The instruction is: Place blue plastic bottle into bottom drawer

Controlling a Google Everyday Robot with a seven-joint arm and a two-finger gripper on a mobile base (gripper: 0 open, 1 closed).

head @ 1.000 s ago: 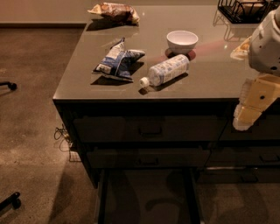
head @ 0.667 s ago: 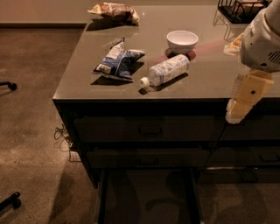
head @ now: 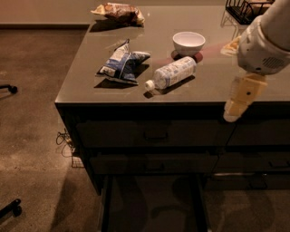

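Note:
The fingers of my gripper should next go to the middle of the blue plastic bottle's body [head: 177, 70] and close there, between the bottle's white cap and its bottom end.
The blue plastic bottle [head: 172, 73] lies on its side on the dark counter top [head: 217, 84], white cap pointing to the front left, near the front edge. My gripper [head: 239, 99] hangs from the white arm at the right, over the counter's front edge, to the right of the bottle and apart from it. It holds nothing that I can see. The bottom drawer [head: 154, 209] is pulled out at floor level below the counter, with a bare flat panel between dark side rails.
A blue and white snack bag [head: 121, 63] lies left of the bottle, a white bowl [head: 188, 42] behind it. A brown bag [head: 118, 12] and a black wire basket [head: 244, 9] sit at the back. Two drawers with bar handles [head: 155, 135] are shut. Chair casters [head: 10, 89] stand on the floor at left.
My gripper and arm have moved left along the counter's front edge, closer to the bottle. The bottle and drawer have not moved.

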